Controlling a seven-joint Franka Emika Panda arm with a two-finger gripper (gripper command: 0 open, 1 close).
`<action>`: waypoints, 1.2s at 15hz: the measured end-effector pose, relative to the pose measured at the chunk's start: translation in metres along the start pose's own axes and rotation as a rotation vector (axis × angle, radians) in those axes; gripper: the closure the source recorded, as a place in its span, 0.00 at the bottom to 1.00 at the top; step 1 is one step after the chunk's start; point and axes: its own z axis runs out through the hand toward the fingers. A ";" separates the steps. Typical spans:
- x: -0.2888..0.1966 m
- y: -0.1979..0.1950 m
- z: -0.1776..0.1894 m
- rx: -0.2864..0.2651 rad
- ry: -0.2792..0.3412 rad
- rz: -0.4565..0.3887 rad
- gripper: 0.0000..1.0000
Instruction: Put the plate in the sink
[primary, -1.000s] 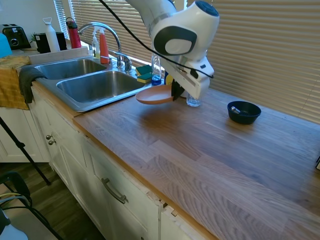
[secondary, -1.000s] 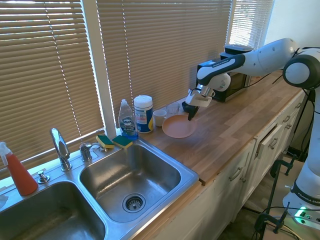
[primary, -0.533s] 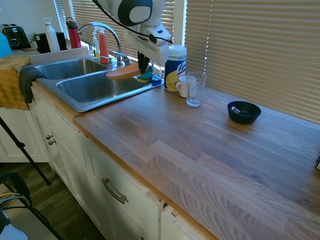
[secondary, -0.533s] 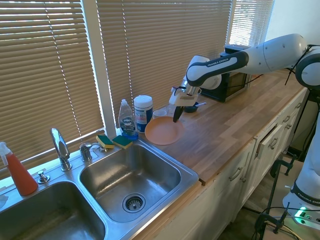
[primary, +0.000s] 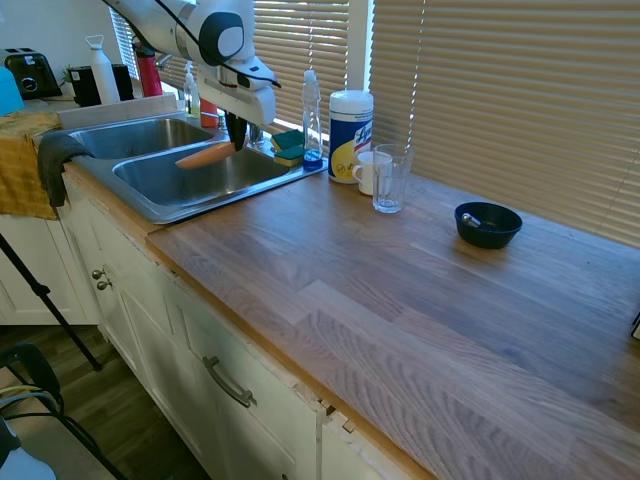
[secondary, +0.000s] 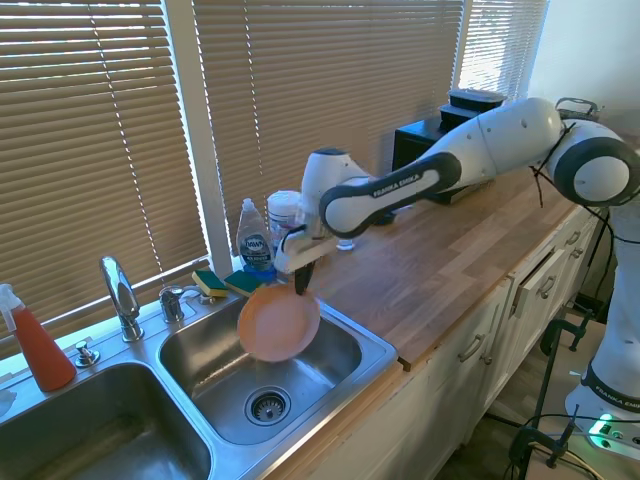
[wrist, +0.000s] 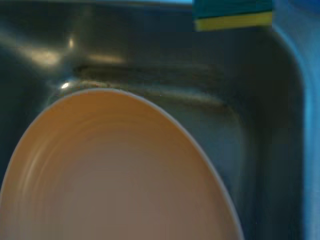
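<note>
Next, the gripper releases the salmon-orange plate on the bottom of the near basin (primary: 205, 194), near its front side.
The salmon-orange plate (primary: 205, 155) (secondary: 278, 322) hangs in the air over the near basin of the stainless steel sink (primary: 160, 208) (secondary: 340, 385). My gripper (primary: 236, 143) (secondary: 300, 285) is shut on the plate's rim, holding it from the countertop side. The plate tilts steeply, its free edge lower. In the wrist view the plate (wrist: 110, 175) fills the lower left, with the basin wall (wrist: 260, 125) behind it.
Green-yellow sponges (primary: 289, 147) (secondary: 228, 283), a dish soap bottle (secondary: 256, 240), a wipes canister (primary: 350, 122), a mug and a glass (primary: 388, 180) line the sink's back corner. The curved faucet (secondary: 122, 298) stands behind the divider. A dark blue bowl (primary: 487, 224) sits on the counter.
My gripper has carried the plate from above the countertop, past the sink's edge, to over the near basin. It has also risen slightly.
</note>
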 end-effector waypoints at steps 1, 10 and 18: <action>-0.009 -0.011 0.015 -0.021 0.008 -0.011 1.00; -0.026 -0.048 0.107 -0.197 -0.013 -0.016 1.00; -0.030 -0.068 0.140 -0.246 -0.029 -0.013 0.00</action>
